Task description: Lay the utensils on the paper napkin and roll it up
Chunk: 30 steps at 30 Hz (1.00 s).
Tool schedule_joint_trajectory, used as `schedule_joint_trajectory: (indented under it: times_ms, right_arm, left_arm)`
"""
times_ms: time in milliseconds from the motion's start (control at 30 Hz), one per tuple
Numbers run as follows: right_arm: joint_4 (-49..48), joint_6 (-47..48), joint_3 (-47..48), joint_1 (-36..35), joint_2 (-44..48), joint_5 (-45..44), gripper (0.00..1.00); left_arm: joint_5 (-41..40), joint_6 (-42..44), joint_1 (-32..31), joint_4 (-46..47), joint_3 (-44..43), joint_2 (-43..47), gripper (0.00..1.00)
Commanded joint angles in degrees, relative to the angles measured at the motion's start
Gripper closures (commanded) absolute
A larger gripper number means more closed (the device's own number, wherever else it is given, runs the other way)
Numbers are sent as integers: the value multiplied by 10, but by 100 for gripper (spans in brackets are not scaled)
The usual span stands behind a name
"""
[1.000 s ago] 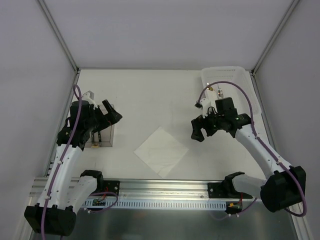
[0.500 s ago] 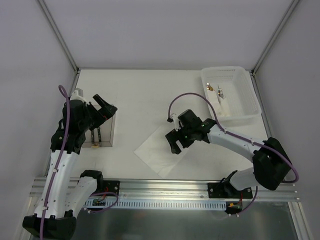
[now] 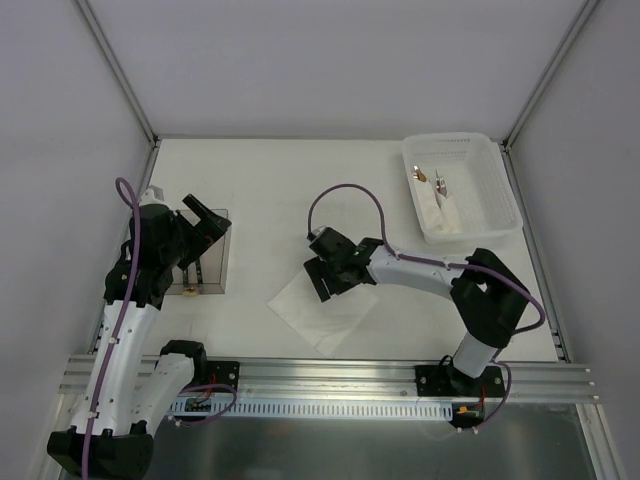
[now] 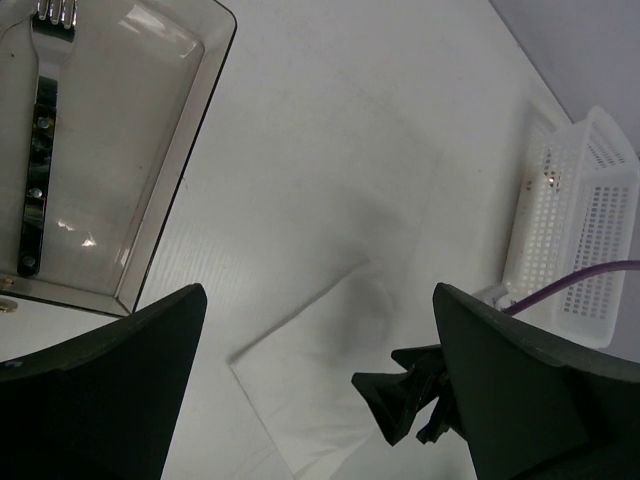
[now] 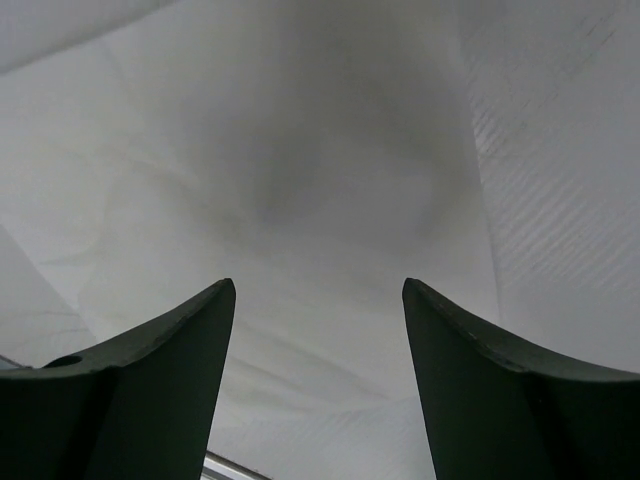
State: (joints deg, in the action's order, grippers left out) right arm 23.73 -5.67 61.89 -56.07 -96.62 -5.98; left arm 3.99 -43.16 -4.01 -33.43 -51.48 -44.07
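Note:
Next, I move my left gripper to the silver fork in the clear plastic box and grab the fork's handle (image 3: 197, 261) (image 4: 42, 125) near the fork's prongs.
The white paper napkin (image 3: 325, 312) lies flat as a diamond in the middle near the front; it also shows in the left wrist view (image 4: 300, 400) and fills the right wrist view (image 5: 300, 190). My right gripper (image 3: 323, 277) is open and empty, low over the napkin's far corner (image 5: 318, 290). A silver fork (image 4: 38, 130) lies in the clear plastic box (image 3: 218, 262) at the left. My left gripper (image 3: 208, 222) is open and empty above the box's far end (image 4: 320, 385). A spoon shows in the white basket.
A white lattice basket (image 3: 500, 195) stands at the back right with white sheets and small shiny pieces inside; it also shows in the left wrist view (image 4: 585, 230). A metal rail (image 3: 330, 385) runs along the front edge. Walls close the sides.
My right arm has swung left from beside the basket to over the napkin's far corner. My left gripper has shifted slightly back and left above the box.

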Motion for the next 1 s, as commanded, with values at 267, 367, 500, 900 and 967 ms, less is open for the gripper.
schedule_joint_trajectory:
  times_ms: [267,367,500,900,967]
  right_arm:
    - [21,-110,80,1,-103,2,28]
    - [26,-107,90,8,-132,0,28]
    - [24,-97,107,32,-151,-11,29]
    - [23,-55,210,112,-223,12,29]
    - [25,-53,225,118,-228,10,29]
  left_arm:
    - [-27,-12,8,-12,14,10,1]
    - [-28,-11,9,-13,11,5,1]
    - [-28,-10,9,-13,10,-4,1]
    - [-33,-6,9,-12,16,-23,1]
    - [-33,-4,9,-13,16,-25,1]
